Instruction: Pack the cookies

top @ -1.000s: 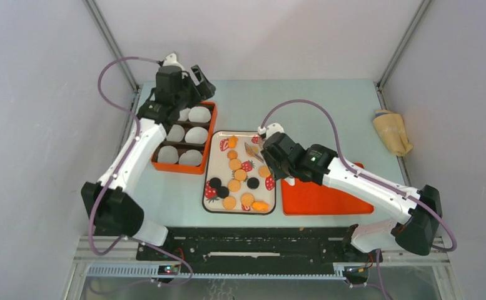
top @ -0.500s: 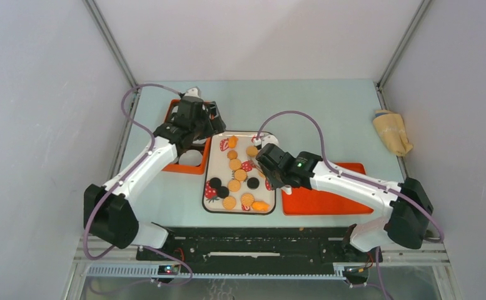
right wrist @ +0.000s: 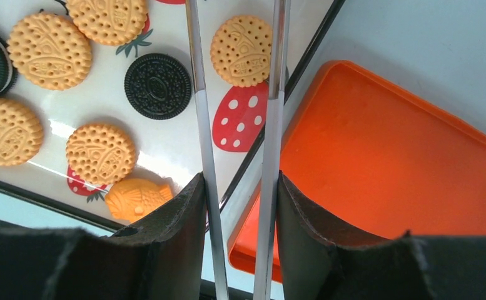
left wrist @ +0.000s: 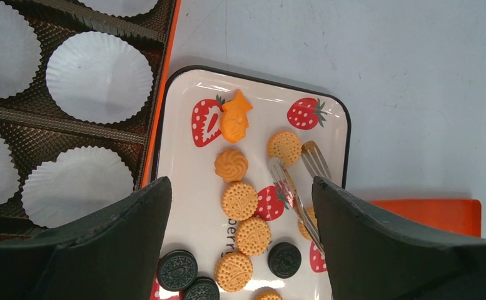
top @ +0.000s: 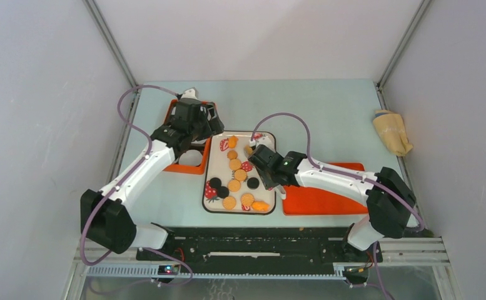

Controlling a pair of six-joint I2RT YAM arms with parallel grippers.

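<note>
I need to use my right gripper to set the metal tongs down on the bare table [top: 315, 135] just past the flat orange lid.
The cookies [top: 234, 164] lie on a white tray with strawberry prints [top: 218, 165]: mostly golden discs [left wrist: 239, 200], a few black ones [left wrist: 284, 259]. My left gripper [left wrist: 241, 187] hangs open over the tray's far left part, with nothing between its fingers. My right gripper [right wrist: 240, 181] is shut on a pair of metal tongs [right wrist: 199, 94]. The tongs' two arms reach over the tray's right edge, apart, on either side of a golden cookie [right wrist: 241, 50] and next to a black one [right wrist: 157, 85]. Their tips [left wrist: 287, 178] show in the left wrist view.
An orange box [top: 193, 167] lined with white paper cups [left wrist: 99, 76] stands left of the tray, partly under my left arm. A flat orange lid [top: 328, 197] lies right of the tray. A beige bundle [top: 391, 131] sits at the table's right edge.
My left gripper has swung right from above the orange box to the tray's far left corner. My right gripper with the tongs has shifted left and nearer over the tray.
</note>
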